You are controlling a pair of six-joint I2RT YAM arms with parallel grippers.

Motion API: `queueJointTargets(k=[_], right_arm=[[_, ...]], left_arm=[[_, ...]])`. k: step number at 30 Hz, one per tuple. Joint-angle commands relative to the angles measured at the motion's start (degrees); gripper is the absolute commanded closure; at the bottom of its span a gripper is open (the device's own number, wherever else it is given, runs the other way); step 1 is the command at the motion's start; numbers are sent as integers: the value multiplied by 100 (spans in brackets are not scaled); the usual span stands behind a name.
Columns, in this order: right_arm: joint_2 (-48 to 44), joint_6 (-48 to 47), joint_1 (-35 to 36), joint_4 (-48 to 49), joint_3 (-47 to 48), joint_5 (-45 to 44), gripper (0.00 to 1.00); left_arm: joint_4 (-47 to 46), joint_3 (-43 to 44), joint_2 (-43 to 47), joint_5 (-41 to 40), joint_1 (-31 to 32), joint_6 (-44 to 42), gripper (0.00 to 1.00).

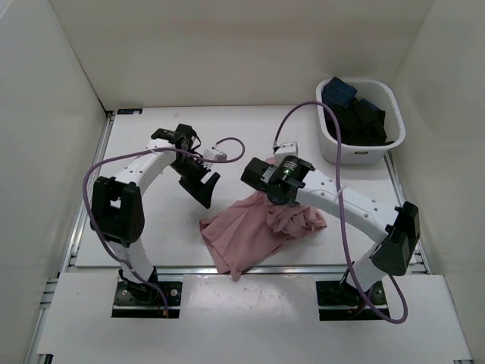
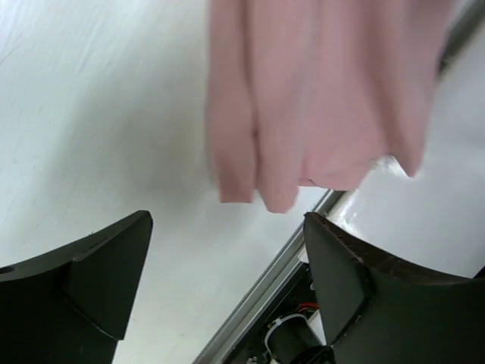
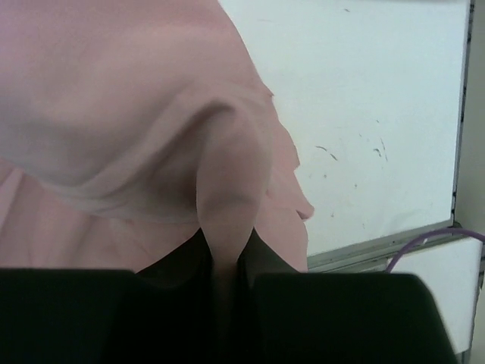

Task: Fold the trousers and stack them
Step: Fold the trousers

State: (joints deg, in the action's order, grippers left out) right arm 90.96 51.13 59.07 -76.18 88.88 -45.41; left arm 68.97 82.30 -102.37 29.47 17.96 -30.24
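Note:
Next, I take their loose side edge (image 1: pixel 204 224) with my left gripper and pull the cloth outward onto the table before folding, as the trousers lie bunched with one corner over the front rail.
The dusty-pink trousers (image 1: pixel 254 231) lie bunched on the white table (image 1: pixel 151 227) near its front edge, one corner hanging over it. My right gripper (image 1: pixel 269 196) is shut on a fold of the trousers (image 3: pixel 227 189) and lifts that part off the table. My left gripper (image 1: pixel 206 191) is open and empty, held above the table just left of the cloth. In the left wrist view the pink cloth (image 2: pixel 318 98) shows beyond the spread black fingers (image 2: pixel 98 273).
A white basket (image 1: pixel 389 106) with dark black and blue clothes (image 1: pixel 356 114) stands at the back right. White walls close in the table on three sides. A metal rail (image 1: pixel 303 267) runs along the front edge. Purple cables loop over both arms.

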Motion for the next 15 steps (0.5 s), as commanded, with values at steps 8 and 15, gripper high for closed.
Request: queueJointTargets(k=[8,15], right_arm=[[-1019,424,-291,366,-862,-206,100],[-1098,318,-291,525,-969,-153,100]], left_arm=[[-910,-1479,-72,130,770,9,0],[-1140,-1130,-881,-117,824,343,51]])
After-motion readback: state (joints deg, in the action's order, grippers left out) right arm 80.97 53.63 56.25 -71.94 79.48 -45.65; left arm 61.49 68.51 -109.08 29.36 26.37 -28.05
